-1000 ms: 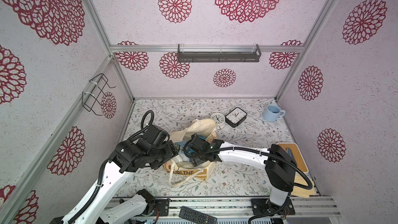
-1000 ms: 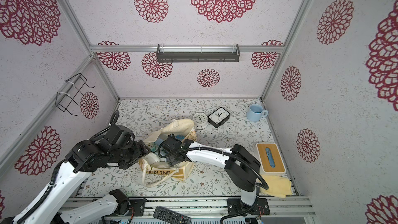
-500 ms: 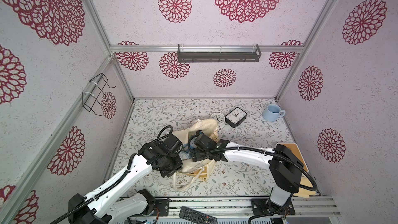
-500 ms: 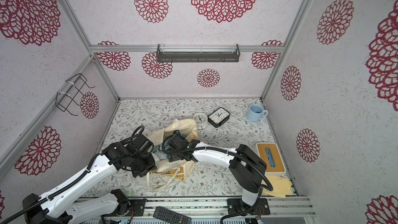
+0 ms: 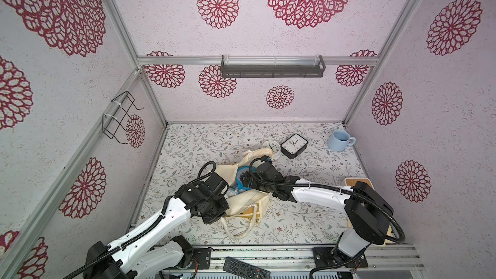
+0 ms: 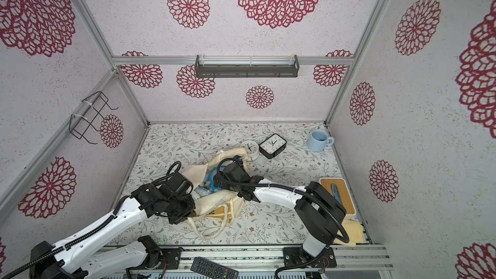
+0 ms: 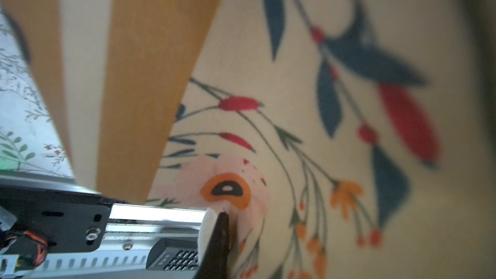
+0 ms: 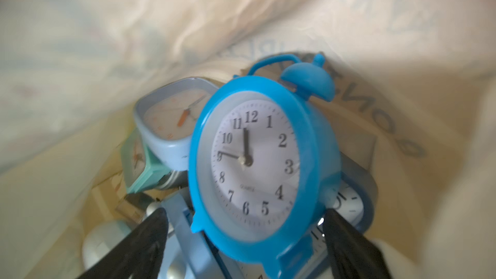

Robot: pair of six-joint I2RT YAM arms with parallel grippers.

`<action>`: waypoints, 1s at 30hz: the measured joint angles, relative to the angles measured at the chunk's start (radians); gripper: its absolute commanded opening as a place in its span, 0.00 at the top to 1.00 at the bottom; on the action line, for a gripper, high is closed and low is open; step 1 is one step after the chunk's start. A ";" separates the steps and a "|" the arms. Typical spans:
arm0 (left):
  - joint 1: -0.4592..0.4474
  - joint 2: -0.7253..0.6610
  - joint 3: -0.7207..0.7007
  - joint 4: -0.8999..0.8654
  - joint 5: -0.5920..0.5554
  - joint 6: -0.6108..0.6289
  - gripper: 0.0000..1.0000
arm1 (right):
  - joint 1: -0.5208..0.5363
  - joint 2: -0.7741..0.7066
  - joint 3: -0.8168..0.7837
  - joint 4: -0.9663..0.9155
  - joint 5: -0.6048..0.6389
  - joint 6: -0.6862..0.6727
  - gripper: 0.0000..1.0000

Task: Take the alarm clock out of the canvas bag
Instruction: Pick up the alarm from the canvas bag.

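Observation:
The clock's broad dial faces my right gripper, so next I back off, turn it and pinch the blue alarm clock across its thin side rim (image 8: 321, 155).
The cream canvas bag (image 5: 251, 201) stands upright mid-table, mouth open upward, in both top views. My left gripper (image 5: 228, 206) is at its near left side; in the left wrist view its dark finger (image 7: 218, 237) presses the flowered fabric (image 7: 295, 103), shut on the bag. My right gripper (image 8: 244, 237) reaches into the bag's mouth, open, its fingers on either side of a bright blue twin-bell alarm clock (image 8: 257, 162). That clock shows as a blue patch (image 5: 243, 175) in a top view. Behind it sit a pale blue square clock (image 8: 171, 119) and a mint one (image 8: 139, 165).
Behind the bag stand a white round clock (image 5: 271, 148) and a black square clock (image 5: 294, 145). A blue mug (image 5: 339, 140) is at the back right. A wood-topped box (image 6: 336, 194) and yellow cloth (image 6: 349, 230) sit at the right edge, a remote (image 5: 245, 267) on the front rail.
My left gripper has come down and to the right onto the bag's near side and closed on the fabric. The right gripper stays in the bag's mouth, open a little wider.

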 measured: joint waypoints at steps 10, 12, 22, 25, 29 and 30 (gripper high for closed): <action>0.000 -0.027 -0.017 0.028 -0.005 -0.012 0.94 | -0.028 0.056 -0.024 0.121 -0.042 0.055 0.08; 0.000 -0.031 -0.020 0.037 -0.007 -0.016 0.94 | -0.039 0.053 -0.065 0.210 -0.071 0.056 0.10; 0.000 -0.029 -0.026 0.053 -0.010 -0.018 0.95 | -0.072 0.008 -0.304 0.666 -0.183 0.034 0.16; 0.000 -0.016 -0.026 0.053 -0.008 -0.009 0.95 | -0.076 0.001 -0.323 0.705 -0.204 0.019 0.16; 0.000 -0.002 -0.024 0.051 -0.004 0.005 0.95 | -0.079 -0.005 -0.321 0.706 -0.235 -0.014 0.16; 0.000 -0.001 -0.024 0.050 -0.004 0.006 0.95 | -0.080 -0.005 -0.316 0.699 -0.238 -0.024 0.16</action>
